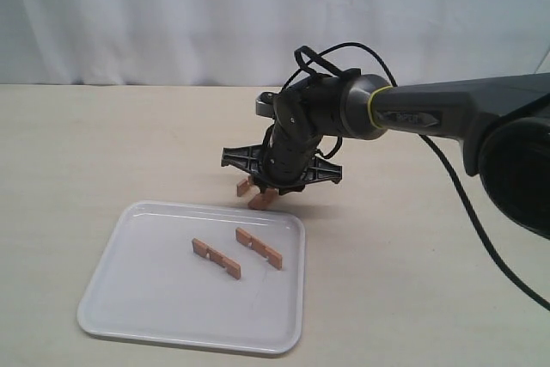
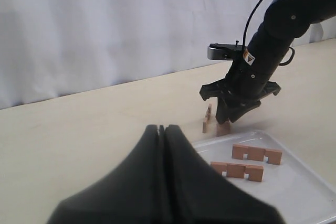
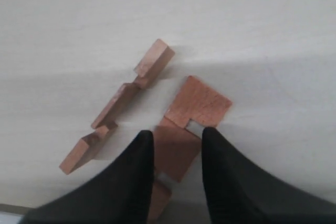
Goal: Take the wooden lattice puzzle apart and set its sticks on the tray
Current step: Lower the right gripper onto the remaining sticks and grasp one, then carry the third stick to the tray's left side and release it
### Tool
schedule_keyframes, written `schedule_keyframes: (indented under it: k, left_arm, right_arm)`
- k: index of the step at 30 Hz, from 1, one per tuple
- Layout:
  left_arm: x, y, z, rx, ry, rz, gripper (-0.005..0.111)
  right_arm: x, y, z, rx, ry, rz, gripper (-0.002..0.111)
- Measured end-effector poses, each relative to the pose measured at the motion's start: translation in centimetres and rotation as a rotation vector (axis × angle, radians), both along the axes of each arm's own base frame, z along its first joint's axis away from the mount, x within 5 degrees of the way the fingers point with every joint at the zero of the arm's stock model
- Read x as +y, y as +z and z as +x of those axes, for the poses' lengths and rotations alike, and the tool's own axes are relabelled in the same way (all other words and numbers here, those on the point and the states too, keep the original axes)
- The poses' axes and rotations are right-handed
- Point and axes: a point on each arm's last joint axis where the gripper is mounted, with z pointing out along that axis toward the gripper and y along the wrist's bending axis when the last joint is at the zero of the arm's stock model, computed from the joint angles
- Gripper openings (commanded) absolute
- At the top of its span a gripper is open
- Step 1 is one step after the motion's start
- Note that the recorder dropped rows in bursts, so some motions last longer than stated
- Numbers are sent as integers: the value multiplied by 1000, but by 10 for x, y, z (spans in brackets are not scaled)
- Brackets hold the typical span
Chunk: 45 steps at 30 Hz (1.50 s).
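Observation:
The flat stick lies broad side up under the robot's right gripper, so that gripper should first pick up the thin stick standing on its edge [image 1: 244, 186] beside it.
No crossed lattice puzzle shows; its sticks lie apart. Two sticks [image 1: 216, 258] [image 1: 259, 247] stand on their long edges on the white tray [image 1: 112, 320]. Two more rest on the table just beyond the tray's far rim: one stick [image 3: 199, 103] lies flat, the other stick [image 3: 118, 106] stands on its edge beside it. My right gripper [image 3: 176, 135] hangs low over the flat one, open, its fingers on either side of the stick's middle with a gap at one side. My left gripper [image 2: 161, 128] is shut and empty, away from the sticks and outside the exterior view.
The right arm [image 1: 412, 113] reaches in from the right across the beige table [image 1: 103, 143]. A white curtain [image 1: 172, 15] closes the back. A black cable [image 1: 464, 204] trails under the arm.

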Motion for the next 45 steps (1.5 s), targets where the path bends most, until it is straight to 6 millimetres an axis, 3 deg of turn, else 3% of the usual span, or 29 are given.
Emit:
schedule_keyframes:
  k: [6,18,24,28,34,41,45]
  left_arm:
    - [0,0,0,0,0,0,0]
    - [0,0,0,0,0,0,0]
    - [0,0,0,0,0,0,0]
    - [0,0,0,0,0,0,0]
    - [0,0,0,0,0,0,0]
    - [0,0,0,0,0,0,0]
    - [0,0,0,0,0,0,0]
  right_arm:
    - [1,6,3,-11,30,-10,47]
    - [12,49,23,-100,79,1,48]
    - [17,28,32,-66,76,-19,46]
    - [17,6,33,-25,75,-41,38]
    - [19,2,35,-33,77,-36,4]
    - [20,1,36,-42,63,-21,4]
    - [20,14,36,-68,66,-1,4]
